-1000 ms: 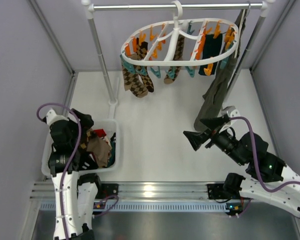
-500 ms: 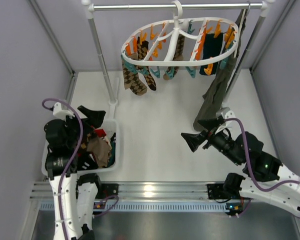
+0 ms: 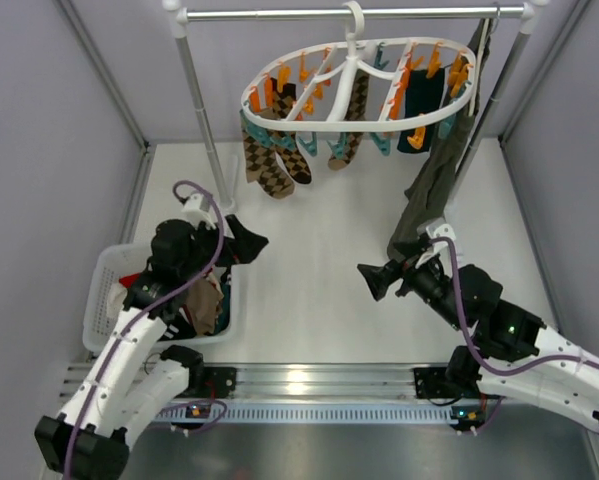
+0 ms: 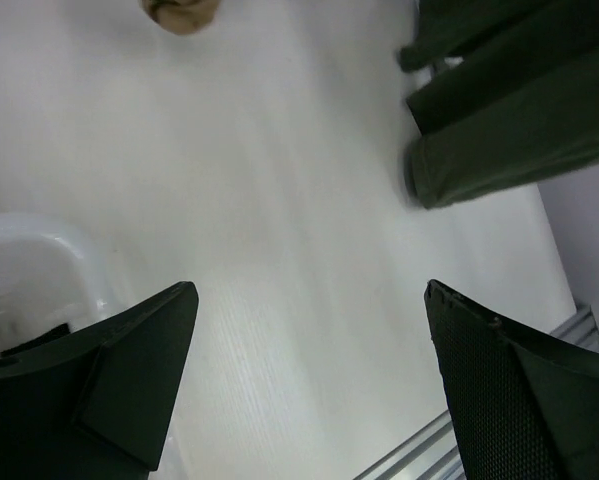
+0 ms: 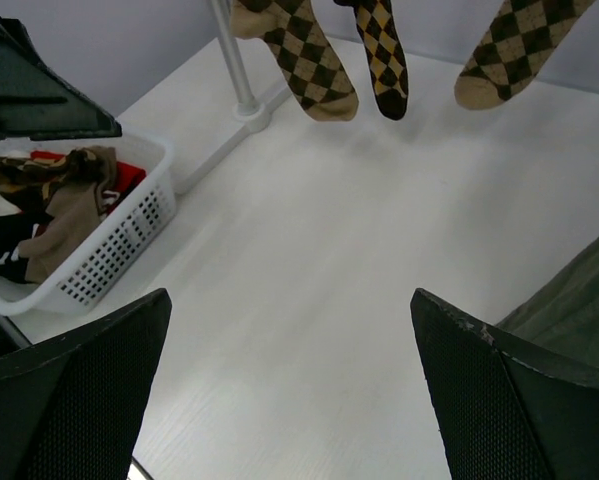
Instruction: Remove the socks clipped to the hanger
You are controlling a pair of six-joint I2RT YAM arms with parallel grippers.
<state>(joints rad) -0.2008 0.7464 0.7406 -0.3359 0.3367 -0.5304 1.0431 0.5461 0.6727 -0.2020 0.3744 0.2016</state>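
The robot's left gripper should close on the lower end [image 3: 252,174] of the argyle sock that hangs nearest the basket, so that it can pull the sock off the hanger.
The white oval hanger [image 3: 359,72] hangs by its hook from the rail, with orange and teal clips. Argyle socks [image 3: 271,165] hang at its left, another argyle sock [image 3: 351,125] at the middle, a dark teal sock [image 3: 420,110] at the right. Three argyle sock toes show in the right wrist view [image 5: 309,65]. My left gripper [image 3: 244,240] is open and empty above the table beside the basket, also in its wrist view [image 4: 309,330]. My right gripper [image 3: 377,278] is open and empty, high above the table, right of centre, also in its wrist view [image 5: 291,340].
A white basket [image 3: 114,275] at the left holds removed socks and also shows in the right wrist view [image 5: 114,250]. An olive-green garment [image 3: 434,185] hangs at the right by the rack's post. The rack's left post [image 3: 204,115] stands near the basket.
My left gripper has swung out of the basket to the right and now reaches over the table. My right gripper has shifted slightly left.
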